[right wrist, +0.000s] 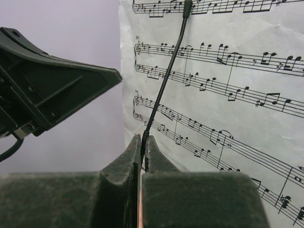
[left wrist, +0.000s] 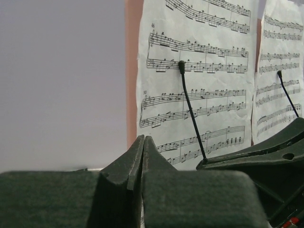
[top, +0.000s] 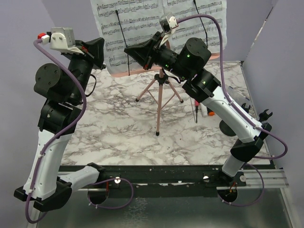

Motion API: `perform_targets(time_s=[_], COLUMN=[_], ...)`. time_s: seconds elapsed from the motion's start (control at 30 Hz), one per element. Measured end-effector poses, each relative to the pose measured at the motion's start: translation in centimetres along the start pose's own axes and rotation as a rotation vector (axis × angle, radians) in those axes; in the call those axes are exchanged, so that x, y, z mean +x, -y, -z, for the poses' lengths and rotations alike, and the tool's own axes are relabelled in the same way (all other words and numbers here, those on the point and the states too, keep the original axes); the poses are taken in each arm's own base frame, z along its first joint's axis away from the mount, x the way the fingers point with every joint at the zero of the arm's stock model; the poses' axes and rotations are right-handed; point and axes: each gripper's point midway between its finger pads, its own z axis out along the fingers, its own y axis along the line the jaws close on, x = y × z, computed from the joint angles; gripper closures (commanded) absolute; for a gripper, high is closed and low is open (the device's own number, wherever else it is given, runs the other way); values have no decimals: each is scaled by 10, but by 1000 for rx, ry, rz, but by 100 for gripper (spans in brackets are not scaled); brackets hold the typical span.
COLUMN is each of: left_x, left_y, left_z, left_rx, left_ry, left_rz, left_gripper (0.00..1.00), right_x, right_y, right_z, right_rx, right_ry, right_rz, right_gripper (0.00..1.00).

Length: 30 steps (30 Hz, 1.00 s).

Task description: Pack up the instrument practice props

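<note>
My left gripper should open and pinch that edge (left wrist: 139, 133), since it is shut next to the edge of the white page, and then pull the page out from under the black wire.
The pink tripod music rest (top: 160, 102) stands mid-table with white sheet-music pages (top: 137, 23) on its board. A thin black wire arm (right wrist: 166, 76) lies across the left page (right wrist: 228, 118). My right gripper (right wrist: 144, 140) is shut on the middle of that wire, at the page's lower left; from above it shows in front of the board (top: 129, 50). My left gripper (left wrist: 143, 140) is shut on the left page's left edge. It points at the left page's left edge (left wrist: 209, 95), beside the pink board edge (left wrist: 132, 71). No microphone shows.
A second wire arm (top: 200, 21) crosses the right page. A red-handled screwdriver (top: 196, 111) lies right of the tripod, under my right arm. A dark round base (top: 226, 127) sits near it. Grey walls enclose the marble table (top: 118, 128).
</note>
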Motion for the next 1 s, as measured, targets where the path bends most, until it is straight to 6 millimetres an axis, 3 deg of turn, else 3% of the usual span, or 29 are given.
perform_targets(time_s=[0.1,0.27,0.4,0.5,0.73,0.93,1.0], left_x=[-8,-16,-12,-3,13,18,21], left_y=[-7,-11,-8,-3,-2,-7,-9], left_z=[7,13,10,4,-9,-14,-15], left_rx=[-36,-54,-40,-16,-12,-35,-45], left_ry=[18,37,26,5,-32,-30,-33], left_rz=[-24,-41,-32,-17,-9,-13,-16], left_gripper=[98,64,48,43,48,68,78], right_x=[1,1,1,1,1,2,1], right_y=[2,3,3,3,4,4,4], right_z=[0,0,-1,-1,-1,-1,-1], right_rx=[6,11,11,11,9,9,9], right_ry=[0,1,3,4,9,10,10], right_rz=[7,13,16,19,26,27,27], right_gripper=[99,99,100,99,99,99,100])
